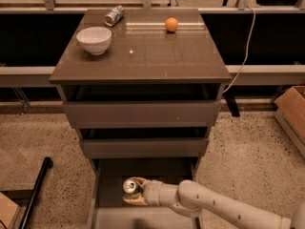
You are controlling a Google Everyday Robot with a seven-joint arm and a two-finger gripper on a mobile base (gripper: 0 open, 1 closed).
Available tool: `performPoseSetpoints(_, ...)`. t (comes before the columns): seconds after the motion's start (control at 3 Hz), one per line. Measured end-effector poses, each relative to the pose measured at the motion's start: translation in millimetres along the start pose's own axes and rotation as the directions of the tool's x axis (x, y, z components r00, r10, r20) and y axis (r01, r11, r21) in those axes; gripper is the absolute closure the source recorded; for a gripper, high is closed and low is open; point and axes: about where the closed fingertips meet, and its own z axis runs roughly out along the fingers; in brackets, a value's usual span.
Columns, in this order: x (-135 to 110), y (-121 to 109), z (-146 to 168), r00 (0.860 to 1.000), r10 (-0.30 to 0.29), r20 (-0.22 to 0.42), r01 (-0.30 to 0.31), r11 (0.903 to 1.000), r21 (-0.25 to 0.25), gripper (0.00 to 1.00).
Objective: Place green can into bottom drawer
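Observation:
Next, I set the green can on the bottom drawer's inside [137,208], near the middle.
The green can [130,187], silver top up, is held in my gripper [135,192], which is shut on it. The can hangs low inside the bottom drawer [108,176], which is pulled open towards me. My white arm [214,206] reaches in from the lower right. The can's body is mostly hidden by the fingers; whether it touches the drawer floor I cannot tell.
On the cabinet top [143,51] are a white bowl [94,39], a silver can [114,15] lying on its side and an orange ball [171,24]. The two upper drawers [142,113] are closed. A black pole [35,190] lies at the lower left, a cardboard box [291,113] at the right.

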Motion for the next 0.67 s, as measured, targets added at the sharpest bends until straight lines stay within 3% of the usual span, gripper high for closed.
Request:
performPoseSetpoints(0.33, 64.7, 7.3, 22.7, 0.999, 0.019, 0.039, -0.017, 0.9993, -0.033, 1.0)
performPoseSetpoints(0.67, 128.1, 13.9, 40.3, 0.994, 0.085, 0.068, -0.081, 0.9943, -0.07, 1.0)
